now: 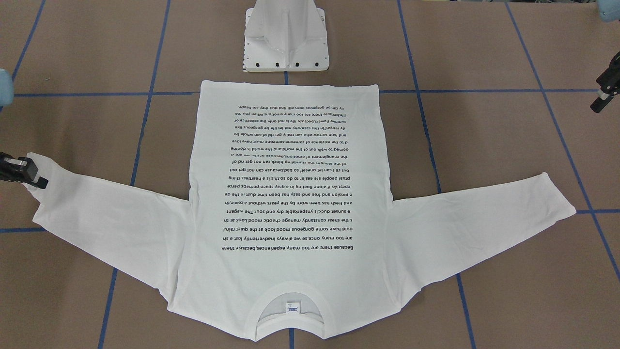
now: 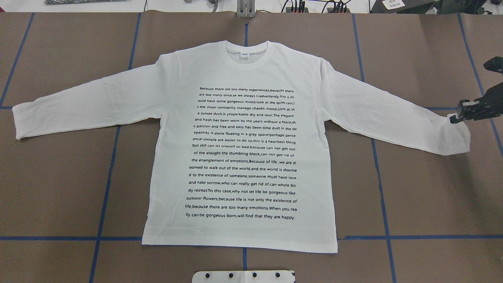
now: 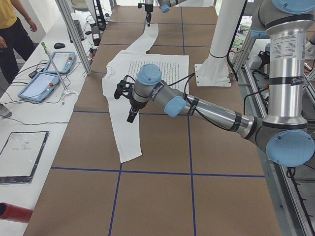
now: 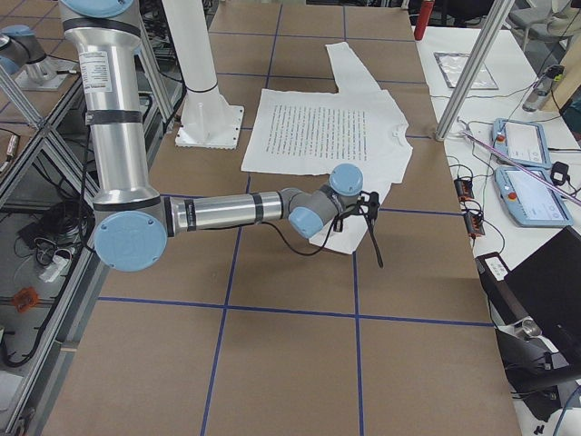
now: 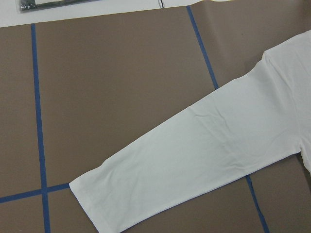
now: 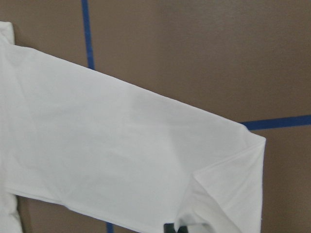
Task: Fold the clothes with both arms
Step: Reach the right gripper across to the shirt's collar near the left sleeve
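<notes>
My right gripper needs to let go of the cuff on the T-shirt's front (image 1: 368,206), between the printed words and the opposite sleeve.
The clothes are one white long-sleeved T-shirt (image 2: 243,157) lying flat on the brown table, text side up, both sleeves spread. Its collar (image 1: 289,305) points away from me. My right gripper (image 2: 454,118) sits at the upper corner of the right sleeve's cuff (image 6: 228,194). In the right wrist view that corner is creased up towards the fingertips, so it looks shut on the cuff. My left gripper (image 1: 598,104) hangs in the air above the table, apart from the left sleeve (image 5: 194,150), which lies flat. Its jaws are too small to read.
The white stand base (image 1: 286,39) stands just behind the shirt's hem. Blue tape lines cross the table. A side bench with tablets (image 3: 49,73) runs along the table's far side, and a person (image 3: 12,29) stands by it.
</notes>
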Available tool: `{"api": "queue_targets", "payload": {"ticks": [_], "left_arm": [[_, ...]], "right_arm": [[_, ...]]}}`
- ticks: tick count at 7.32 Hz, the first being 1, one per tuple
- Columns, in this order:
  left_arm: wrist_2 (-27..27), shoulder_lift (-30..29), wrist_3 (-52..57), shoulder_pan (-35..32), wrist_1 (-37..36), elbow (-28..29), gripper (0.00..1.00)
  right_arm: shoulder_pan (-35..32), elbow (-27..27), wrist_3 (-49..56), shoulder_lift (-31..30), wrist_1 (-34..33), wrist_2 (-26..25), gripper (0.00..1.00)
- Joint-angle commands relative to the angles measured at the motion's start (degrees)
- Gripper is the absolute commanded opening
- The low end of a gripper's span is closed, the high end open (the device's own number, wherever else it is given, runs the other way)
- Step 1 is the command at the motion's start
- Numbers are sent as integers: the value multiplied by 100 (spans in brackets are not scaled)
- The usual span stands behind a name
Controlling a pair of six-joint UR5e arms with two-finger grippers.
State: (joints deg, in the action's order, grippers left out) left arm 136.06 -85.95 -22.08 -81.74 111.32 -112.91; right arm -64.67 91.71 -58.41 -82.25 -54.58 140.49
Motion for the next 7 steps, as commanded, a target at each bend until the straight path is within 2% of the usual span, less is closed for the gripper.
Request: {"api": "queue_targets", "payload": {"ticks": [1, 2, 3, 4, 5, 6, 7], "left_arm": [[0, 0, 10, 0, 125, 14, 100], [-9, 0, 11, 0, 292, 84, 100], [-18, 43, 19, 0, 346, 102, 100], [-18, 113, 19, 0, 459, 102, 100], [-18, 105, 11, 9, 478, 172, 100], [-26, 105, 19, 0, 591, 268, 100], [-26, 122, 2, 0, 723, 269, 100]], "right_arm": [[959, 199, -2112, 1353, -61, -544, 0], [1530, 103, -2861, 1943, -113, -1419, 0], [1719, -3, -3260, 2541, -392, -1985, 0], [1799, -334, -3516, 3434, -926, -2243, 0], [1947, -999, -3589, 4374, -1105, -2497, 0], [2375, -1589, -3589, 4923, -1072, -3100, 0], [2701, -1829, -3589, 5216, -1072, -3637, 0]]}}
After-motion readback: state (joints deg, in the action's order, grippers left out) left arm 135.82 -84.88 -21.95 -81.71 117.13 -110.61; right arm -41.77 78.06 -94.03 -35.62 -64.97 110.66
